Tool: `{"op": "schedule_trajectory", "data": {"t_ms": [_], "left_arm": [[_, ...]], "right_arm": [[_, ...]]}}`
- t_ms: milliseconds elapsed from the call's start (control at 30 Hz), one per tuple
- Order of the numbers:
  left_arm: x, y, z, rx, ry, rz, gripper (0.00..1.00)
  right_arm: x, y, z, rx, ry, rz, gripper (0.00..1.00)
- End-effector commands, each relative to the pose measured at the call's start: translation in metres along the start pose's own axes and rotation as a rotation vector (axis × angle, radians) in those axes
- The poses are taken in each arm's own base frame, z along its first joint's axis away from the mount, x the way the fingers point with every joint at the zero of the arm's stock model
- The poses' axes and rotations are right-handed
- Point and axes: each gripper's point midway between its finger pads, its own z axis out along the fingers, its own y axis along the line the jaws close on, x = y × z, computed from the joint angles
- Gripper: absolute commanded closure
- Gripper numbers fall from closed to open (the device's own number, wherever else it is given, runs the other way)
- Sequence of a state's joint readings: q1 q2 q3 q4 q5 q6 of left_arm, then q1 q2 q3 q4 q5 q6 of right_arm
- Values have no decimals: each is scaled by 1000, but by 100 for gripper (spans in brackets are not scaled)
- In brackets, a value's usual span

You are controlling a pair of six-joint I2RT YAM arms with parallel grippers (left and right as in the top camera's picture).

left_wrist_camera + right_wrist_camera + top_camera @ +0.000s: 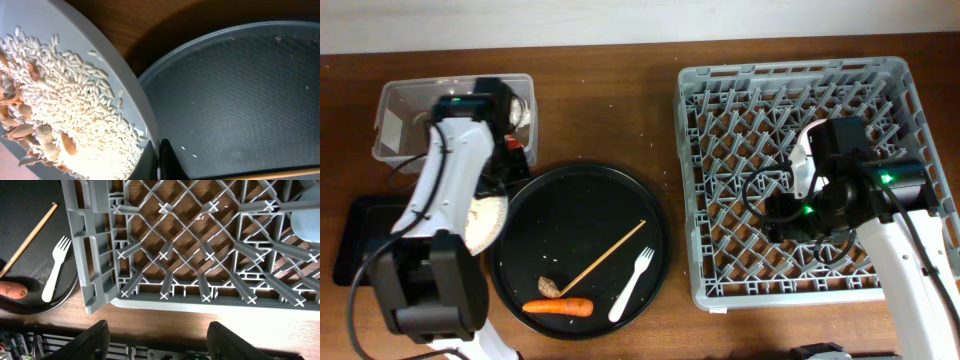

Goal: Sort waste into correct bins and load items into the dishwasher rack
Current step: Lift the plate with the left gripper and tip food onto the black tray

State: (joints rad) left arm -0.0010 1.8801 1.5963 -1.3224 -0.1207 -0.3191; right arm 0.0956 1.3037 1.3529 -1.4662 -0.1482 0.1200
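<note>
Once I have tipped the food onto the rectangular black tray, I will set the white plate down with my left gripper on the round black tray, across the wooden stick (593,223).
My left gripper (159,160) is shut on the rim of the white plate (65,60), which carries beige nut shells and white rice grains (45,130). Overhead, the plate (485,222) sits at the left edge of the large round black tray (582,210), in front of the clear tub (405,110) and to the right of the shallow black tray (360,235). The round tray holds the wooden stick (610,252), white fork (632,285), carrot (558,307) and a nut shell (548,287). My right gripper (157,340) is open and empty over the front edge of the grey rack (800,90). A light-blue cup (306,215) stands in the rack.
The right wrist view shows the rack's front left corner (90,295), with the fork (55,270), stick (27,237) and carrot end (12,290) to its left. Something white (523,112) lies in the tub's right end. The table's front edge is just below the rack.
</note>
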Motion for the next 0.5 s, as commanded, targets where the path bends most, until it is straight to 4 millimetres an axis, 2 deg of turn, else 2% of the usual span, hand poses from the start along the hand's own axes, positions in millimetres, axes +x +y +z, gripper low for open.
{"op": "schedule_trajectory", "data": {"t_ms": [0, 233, 467], "left_arm": [[-13, 27, -9, 63, -34, -11, 100], [-24, 47, -9, 306, -33, -71, 100], [-28, 50, -29, 635, -71, -71, 100]], "right_arm": [[1, 2, -1, 0, -1, -17, 34], [2, 2, -1, 0, 3, -16, 34], [2, 2, -1, 1, 6, -16, 34]]}}
